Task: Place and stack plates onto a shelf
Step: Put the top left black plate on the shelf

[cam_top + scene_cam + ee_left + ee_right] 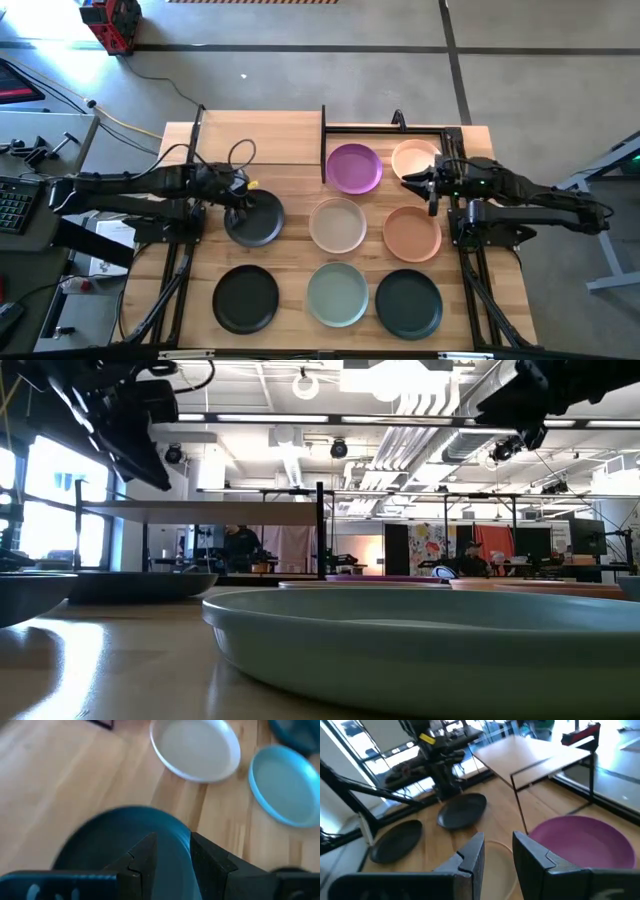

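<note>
Next, I close my left gripper on the near-side rim (252,246) (195,881) of the black plate beside the beige plate, where it faces the nearest black plate.
Several plates lie flat on the wooden table: purple (353,167), cream (412,155), beige (337,224), terracotta (412,234), sage green (338,293) and three black ones (256,222) (246,298) (408,303). The shelf (260,140), a pale plank on thin black bars (517,795), stands at the far left. My left gripper (173,840) hangs open in the air, tipped down over the left-middle black plate (115,840). My right gripper (498,840) is open and raised near the cream plate, pointing across over the beige plate.
A black bar frame (395,127) stands at the far right of the table, behind the purple and cream plates. Bare tabletop (205,260) lies left of the black plates. Cables (238,155) loop near my left arm. Both arm bases stand at the table's sides.
</note>
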Controlling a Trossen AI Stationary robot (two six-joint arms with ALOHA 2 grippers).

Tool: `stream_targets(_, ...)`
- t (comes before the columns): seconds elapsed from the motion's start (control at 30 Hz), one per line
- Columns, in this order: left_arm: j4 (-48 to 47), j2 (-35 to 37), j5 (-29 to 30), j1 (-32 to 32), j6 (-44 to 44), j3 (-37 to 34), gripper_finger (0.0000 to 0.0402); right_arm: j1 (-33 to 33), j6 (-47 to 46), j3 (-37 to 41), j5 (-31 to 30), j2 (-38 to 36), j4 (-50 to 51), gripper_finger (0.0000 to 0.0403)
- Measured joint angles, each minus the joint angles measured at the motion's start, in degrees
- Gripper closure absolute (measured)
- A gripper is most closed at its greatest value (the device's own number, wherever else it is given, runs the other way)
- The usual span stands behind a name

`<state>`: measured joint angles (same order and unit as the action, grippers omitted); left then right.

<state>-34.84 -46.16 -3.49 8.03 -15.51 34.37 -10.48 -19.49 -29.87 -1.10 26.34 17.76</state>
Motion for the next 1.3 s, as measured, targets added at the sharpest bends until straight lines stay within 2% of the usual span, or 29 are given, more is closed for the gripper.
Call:
stream_targets(0.37,0.1,-6.8,-0.9,-10.0,-6.3,0.0,0.0296,0.0,0.4,0.0,0.0,8.7,-1.4,0.0318)
stream_targets(0.53,0.3,-11.0,1.1,-14.3,-9.9,0.0,0.0296,0.0,0.4,0.0,0.0,10.8,-1.4,0.0318)
stream_targets(0.73,0.5,-15.8,4.0,-18.0,-12.0,0.0,0.0296,0.0,0.4,0.0,0.0,11.5,-1.5,0.0318)
stream_targets(1.3,6.3,-26.4,4.4,-23.8,-15.0,0.0,0.0296,0.0,0.4,0.0,0.0,11.5,-1.3,0.0318)
